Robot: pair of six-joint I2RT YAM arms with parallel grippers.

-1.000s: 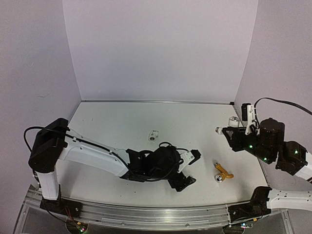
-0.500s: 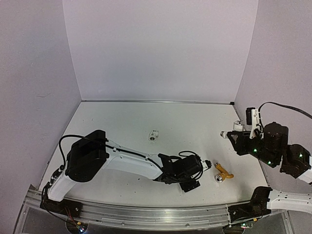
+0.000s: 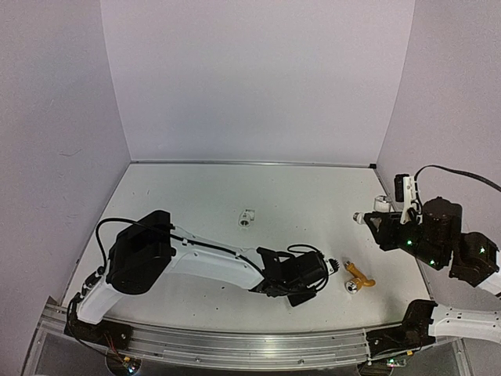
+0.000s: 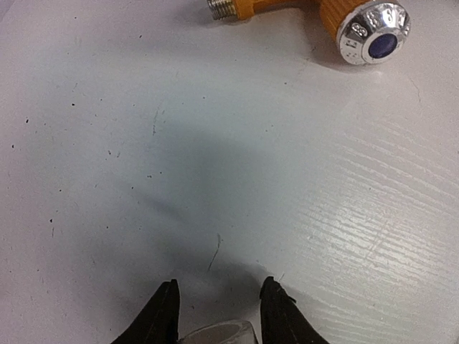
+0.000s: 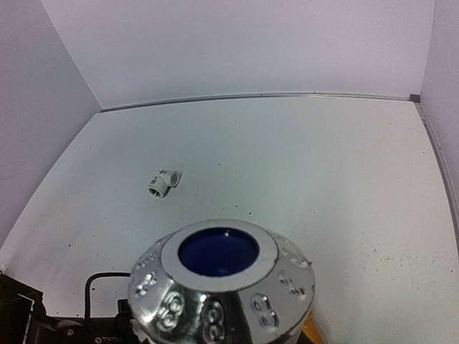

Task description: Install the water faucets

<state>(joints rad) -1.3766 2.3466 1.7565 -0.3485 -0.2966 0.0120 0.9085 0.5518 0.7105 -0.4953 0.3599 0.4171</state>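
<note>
Next, I put the white fitting down, open my left gripper and take it with the fitting's opening nearer the gripper's fingertips (image 4: 221,295), because that opening now sits sunk between my fingers.
The yellow-gold faucet (image 3: 358,278) lies on the table at the front right. The left wrist view shows its silvery blue-centred cap (image 4: 374,30) at the top edge. My left gripper (image 3: 321,278) sits just left of it, low over the table. Its dark fingers (image 4: 161,315) are drawn in against a small white fitting (image 4: 215,333) at the bottom edge. My right gripper (image 3: 374,218) hovers at the right, shut on the white faucet (image 3: 380,205). That faucet's silvery blue-centred knob (image 5: 222,279) fills the right wrist view and hides the fingers.
A second stubby white pipe fitting (image 3: 246,216) lies alone mid-table, also seen from the right wrist (image 5: 163,181). Lilac walls close off the back and both sides. A metal rail (image 3: 258,345) runs along the near edge.
My left arm has reached right, up beside the yellow-gold faucet, and its jaws have narrowed onto the white fitting. The right gripper has shifted slightly right and down with the white faucet.
</note>
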